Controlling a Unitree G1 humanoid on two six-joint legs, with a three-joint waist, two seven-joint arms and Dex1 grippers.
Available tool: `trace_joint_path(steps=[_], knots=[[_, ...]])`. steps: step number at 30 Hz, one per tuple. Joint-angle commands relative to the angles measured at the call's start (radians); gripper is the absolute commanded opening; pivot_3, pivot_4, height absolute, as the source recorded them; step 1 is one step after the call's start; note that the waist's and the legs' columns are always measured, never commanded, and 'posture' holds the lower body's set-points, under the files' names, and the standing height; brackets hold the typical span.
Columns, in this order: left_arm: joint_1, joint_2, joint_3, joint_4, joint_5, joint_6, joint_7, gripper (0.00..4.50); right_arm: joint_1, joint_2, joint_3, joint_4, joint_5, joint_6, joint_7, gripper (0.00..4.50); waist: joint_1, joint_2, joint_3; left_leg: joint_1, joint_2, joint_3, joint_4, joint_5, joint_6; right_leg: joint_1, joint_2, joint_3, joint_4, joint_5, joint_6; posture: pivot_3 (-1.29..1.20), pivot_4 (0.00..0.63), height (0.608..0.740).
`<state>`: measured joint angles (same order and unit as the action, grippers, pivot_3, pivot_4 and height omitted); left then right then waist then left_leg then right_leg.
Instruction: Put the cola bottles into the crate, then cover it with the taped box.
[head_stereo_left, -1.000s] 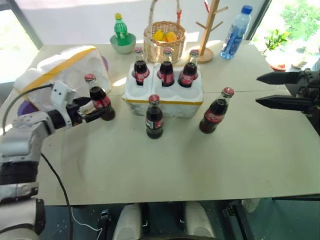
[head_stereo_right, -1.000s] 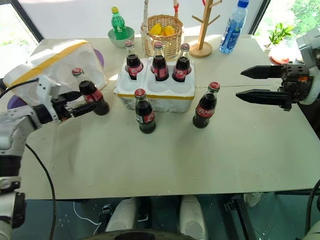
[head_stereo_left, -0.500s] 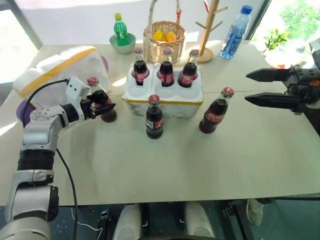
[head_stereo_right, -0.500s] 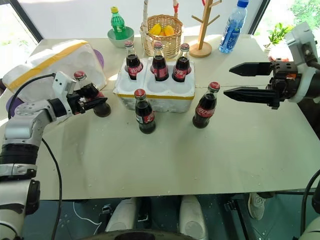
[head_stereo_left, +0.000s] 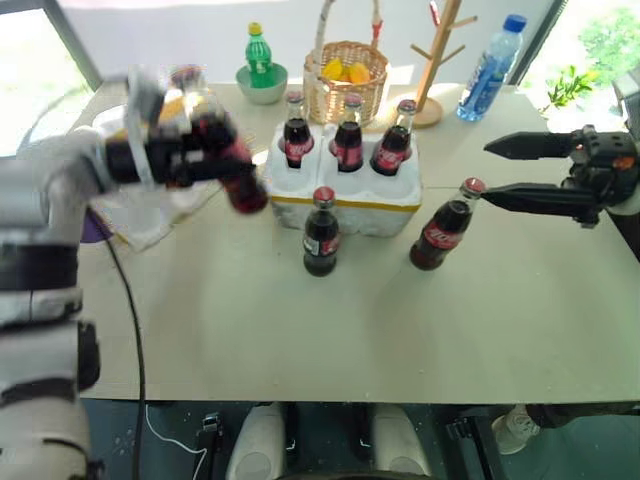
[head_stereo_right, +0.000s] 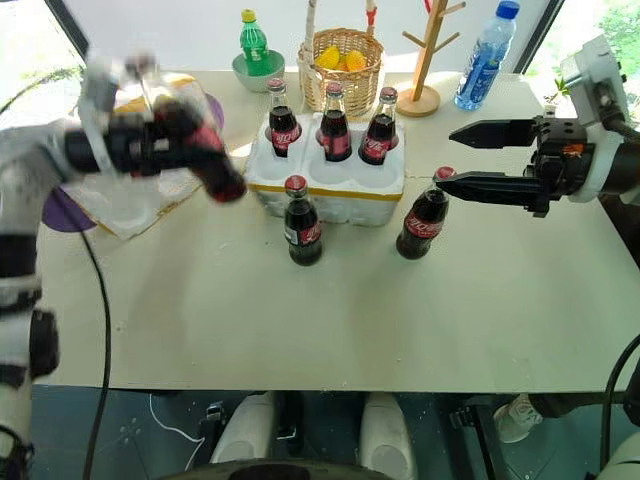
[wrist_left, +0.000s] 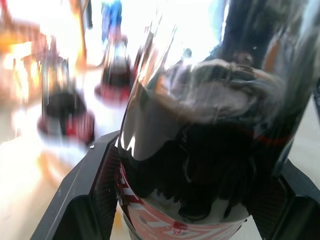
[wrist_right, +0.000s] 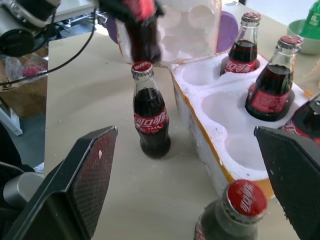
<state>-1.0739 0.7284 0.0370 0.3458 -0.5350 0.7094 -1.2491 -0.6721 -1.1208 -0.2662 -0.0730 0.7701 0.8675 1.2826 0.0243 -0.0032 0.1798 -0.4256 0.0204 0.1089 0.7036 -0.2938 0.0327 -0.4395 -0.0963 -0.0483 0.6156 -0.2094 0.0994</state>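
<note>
Next, my left gripper puts the cola bottle down in the crate's middle front well (head_stereo_left: 343, 187), before the back row's middle bottle.
My left gripper (head_stereo_left: 205, 160) is shut on a cola bottle (head_stereo_left: 228, 152) and holds it tilted in the air, just left of the crate (head_stereo_left: 345, 198). In the left wrist view this bottle (wrist_left: 200, 150) sits between the two fingers (wrist_left: 90, 190). The crate's back row holds three cola bottles (head_stereo_left: 348, 143); its front wells (wrist_right: 240, 150) are empty. One bottle (head_stereo_left: 321, 235) stands on the table in front of the crate. Another (head_stereo_left: 443, 228) stands at the crate's right front corner, by my open right gripper (head_stereo_left: 485, 170). The taped box (head_stereo_right: 130, 205) lies at far left, partly hidden by my arm.
Along the table's far edge stand a wicker basket (head_stereo_left: 345, 80) with yellow fruit, a green soda bottle (head_stereo_left: 260, 55) in a green bowl, a wooden peg stand (head_stereo_left: 438, 60) and a blue-capped water bottle (head_stereo_left: 490, 70). A purple object (head_stereo_right: 60, 210) shows beside the box.
My left gripper closed on the bottle at the left and lifted it up and rightward toward the crate. The right gripper has moved left toward the right-hand bottle. The camera view has shifted.
</note>
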Motion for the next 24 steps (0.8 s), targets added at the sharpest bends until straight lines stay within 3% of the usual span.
trace_joint_path(steps=[1, 6, 11, 24], knots=[[-0.183, -0.114, -0.059, 0.255, 0.083, -0.154, -0.047, 2.77, 0.015, -0.011, -0.066, -0.052, 0.036, 0.009, -0.027, 4.5, 0.003, 0.0, 0.0, 0.0, -0.001, 0.0, 0.0, 0.0, 0.0, 0.0, 0.0, 0.0, 0.0, 0.0, 0.0, 0.0, 0.15, 0.74], [-0.349, -0.289, -0.101, 0.607, 0.201, -0.388, -0.105, 2.77, 0.085, 0.008, -0.118, -0.104, 0.051, 0.012, -0.088, 4.5, 0.01, -0.001, 0.0, -0.001, -0.001, 0.001, 0.0, 0.0, 0.001, -0.001, 0.0, 0.0, -0.001, 0.0, 0.001, 0.0, 0.15, 0.74], [-0.408, -0.402, -0.088, 0.807, 0.28, -0.562, -0.074, 2.77, 0.146, 0.023, -0.175, -0.16, 0.091, 0.031, -0.149, 4.5, -0.001, -0.002, 0.001, -0.002, -0.001, 0.0, -0.001, 0.0, 0.001, -0.003, 0.0, 0.0, -0.001, 0.0, 0.001, 0.0, 0.15, 0.74], [-0.375, -0.489, -0.096, 0.931, 0.467, -0.777, 0.051, 2.77, 0.237, 0.039, -0.227, -0.199, 0.137, 0.017, -0.21, 4.5, -0.011, -0.002, 0.001, -0.002, -0.001, -0.004, 0.001, -0.003, 0.006, -0.003, -0.001, 0.0, 0.0, 0.0, 0.001, 0.0, 0.15, 0.74]])
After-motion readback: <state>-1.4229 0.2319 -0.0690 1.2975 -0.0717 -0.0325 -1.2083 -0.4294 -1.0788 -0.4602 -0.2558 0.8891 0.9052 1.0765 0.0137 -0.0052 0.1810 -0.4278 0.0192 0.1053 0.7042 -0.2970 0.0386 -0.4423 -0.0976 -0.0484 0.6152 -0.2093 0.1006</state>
